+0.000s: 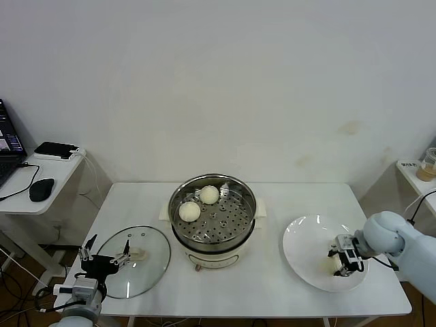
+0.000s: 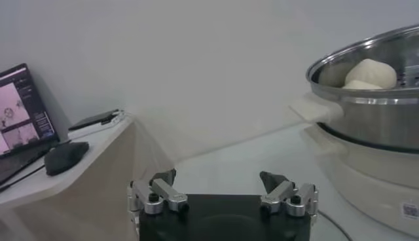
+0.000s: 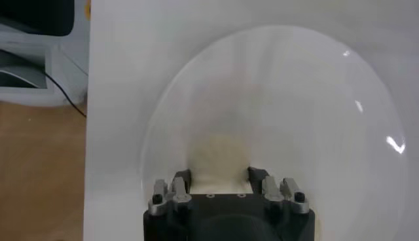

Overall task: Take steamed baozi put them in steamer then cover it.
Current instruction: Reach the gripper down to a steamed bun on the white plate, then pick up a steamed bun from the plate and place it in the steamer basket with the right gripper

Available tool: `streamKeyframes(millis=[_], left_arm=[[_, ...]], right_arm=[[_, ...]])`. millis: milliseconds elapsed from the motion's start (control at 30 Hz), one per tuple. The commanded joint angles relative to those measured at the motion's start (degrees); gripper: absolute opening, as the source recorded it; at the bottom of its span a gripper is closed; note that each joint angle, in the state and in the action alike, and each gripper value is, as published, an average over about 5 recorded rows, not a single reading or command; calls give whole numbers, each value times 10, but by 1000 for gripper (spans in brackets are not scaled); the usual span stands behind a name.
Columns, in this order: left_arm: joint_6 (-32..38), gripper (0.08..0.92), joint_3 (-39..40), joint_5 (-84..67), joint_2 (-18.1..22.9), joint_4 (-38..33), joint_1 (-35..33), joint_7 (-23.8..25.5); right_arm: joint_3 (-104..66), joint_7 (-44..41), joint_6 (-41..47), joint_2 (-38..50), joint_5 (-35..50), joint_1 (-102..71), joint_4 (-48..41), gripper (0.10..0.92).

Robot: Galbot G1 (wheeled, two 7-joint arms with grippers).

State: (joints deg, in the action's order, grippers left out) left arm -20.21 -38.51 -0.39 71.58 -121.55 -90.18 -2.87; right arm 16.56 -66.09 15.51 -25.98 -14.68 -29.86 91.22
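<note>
My right gripper needs to let go of the baozi on the near part of the steamer's perforated tray [image 1: 212, 231].
The steel steamer [image 1: 212, 219] stands mid-table on its cream base and holds two baozi [image 1: 209, 195] [image 1: 189, 211] on the perforated tray. It also shows in the left wrist view [image 2: 370, 111], with a baozi [image 2: 370, 72] above the rim. The glass cover [image 1: 136, 262] lies flat on the table to its left. My left gripper [image 1: 104, 257] [image 2: 221, 180] is open and empty at the cover's near-left edge. My right gripper [image 1: 344, 262] [image 3: 219, 177] is low over the white plate [image 1: 310, 252] [image 3: 314, 98], shut on a third baozi [image 3: 219, 154] [image 1: 333, 259] that rests on the plate.
A side table [image 1: 41, 174] at the left holds a laptop [image 2: 19, 121], a mouse [image 1: 41, 189] and a black device [image 1: 57, 150]. Another small table with a cup [image 1: 429, 165] stands at the far right. The wall is close behind the table.
</note>
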Motion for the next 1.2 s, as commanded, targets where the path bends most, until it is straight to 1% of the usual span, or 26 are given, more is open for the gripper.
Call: streamKeyframes(millis=[33,200,333,467,567,700,933,1100,1200], left_arm=[[0,823,0,0,0,-2,-1,0],[0,823,-1,-2,0,-8,-2,1],[1,823,-4,-3,-1,-12,-5,1],[1,823,-6,-4,0,-14,-6,1],[1,823,-8,-4,0,-15,-7,0],[1,823,-15,-4,0,-15,-9,0],[2,823,-26,-6,1,-17,-16,0],[2,823,-32,-5,4,-24,-21,0],[2,823,-36,-5,4,-28,-24,0]], right_arm=[[34,-25,5,16,59,146,7,576],[78,-27,13,6,104,265,-2,577],[162,-21,20,-23,133,395,-12,577],[243,-6,30,-85,161,487,-20,577],[283,11,37,-141,180,525,-25,577],[315,33,39,-200,203,548,-22,579],[360,84,15,-268,246,540,-22,585],[387,104,-18,-312,256,521,-36,585],[414,103,-44,-329,235,515,-34,580]])
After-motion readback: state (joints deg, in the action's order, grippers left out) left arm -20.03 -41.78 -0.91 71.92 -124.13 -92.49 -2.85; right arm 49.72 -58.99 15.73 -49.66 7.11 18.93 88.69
